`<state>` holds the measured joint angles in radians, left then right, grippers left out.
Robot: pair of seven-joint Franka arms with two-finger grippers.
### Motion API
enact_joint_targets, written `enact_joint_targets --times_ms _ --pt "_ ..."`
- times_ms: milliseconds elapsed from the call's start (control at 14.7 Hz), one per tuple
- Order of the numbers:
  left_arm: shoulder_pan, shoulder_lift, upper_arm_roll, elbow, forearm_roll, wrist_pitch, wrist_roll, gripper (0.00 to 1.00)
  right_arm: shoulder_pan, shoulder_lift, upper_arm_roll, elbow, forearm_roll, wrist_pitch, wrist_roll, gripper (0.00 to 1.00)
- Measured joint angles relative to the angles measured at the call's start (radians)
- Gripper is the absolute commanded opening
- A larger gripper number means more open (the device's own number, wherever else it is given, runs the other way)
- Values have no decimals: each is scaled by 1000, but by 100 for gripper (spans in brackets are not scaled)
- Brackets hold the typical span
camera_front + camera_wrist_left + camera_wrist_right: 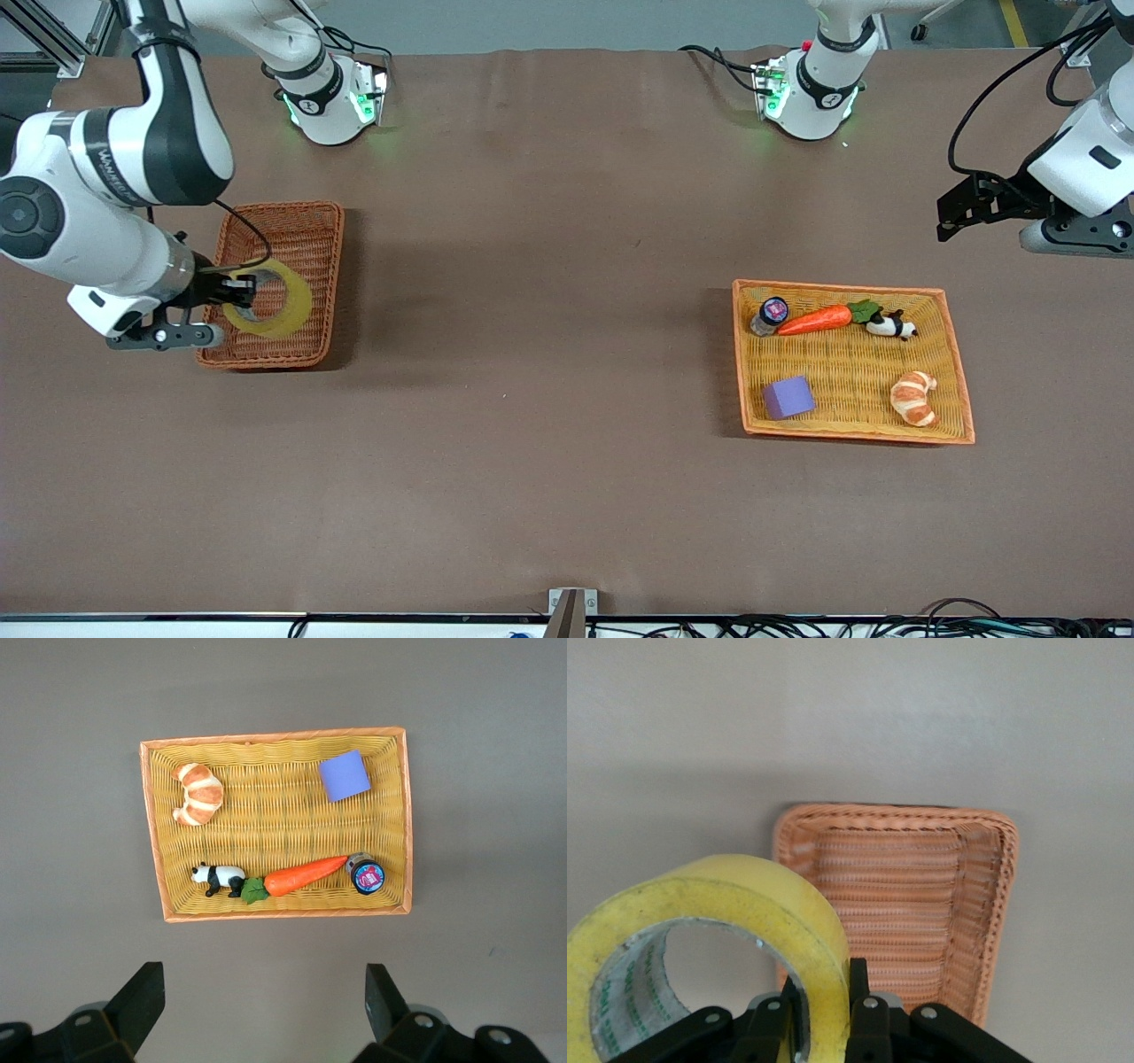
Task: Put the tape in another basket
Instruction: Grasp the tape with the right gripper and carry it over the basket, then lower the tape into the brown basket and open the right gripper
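The robot's right gripper will set the yellowish tape roll down on the middle of the dark reddish-brown basket's bottom (284, 283) (882, 944). The roll is still held over the basket.
The yellowish tape roll (294, 310) is in my right gripper (241, 297), held over the dark reddish-brown basket (301, 232) at the right arm's end of the table. In the right wrist view the gripper (824, 1003) is shut on the roll's wall (744, 904), one finger inside the ring and one outside, with the empty basket (921, 904) below. My left gripper (957, 217) is open and empty, up in the air at the left arm's end of the table, its fingers wide apart over bare cloth (266, 1010).
The flat orange-yellow tray (842, 288) holds a carrot (815, 320), a toy panda (891, 326), a small jar (769, 314), a purple block (788, 397) and a croissant (914, 398). The left wrist view shows the tray (275, 735) too. Brown cloth covers the table.
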<state>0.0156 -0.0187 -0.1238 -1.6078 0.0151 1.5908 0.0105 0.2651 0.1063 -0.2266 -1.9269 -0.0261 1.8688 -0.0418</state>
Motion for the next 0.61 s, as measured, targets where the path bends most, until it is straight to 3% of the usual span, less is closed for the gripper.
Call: enact_joint_targets --times_ms 340,611 --pt "0 1 0 0 0 -3 0 100 0 -89 -136 -370 0 339 -191 2" --pt "0 1 0 0 0 -4 0 100 0 -96 -180 -567 0 598 -248 2"
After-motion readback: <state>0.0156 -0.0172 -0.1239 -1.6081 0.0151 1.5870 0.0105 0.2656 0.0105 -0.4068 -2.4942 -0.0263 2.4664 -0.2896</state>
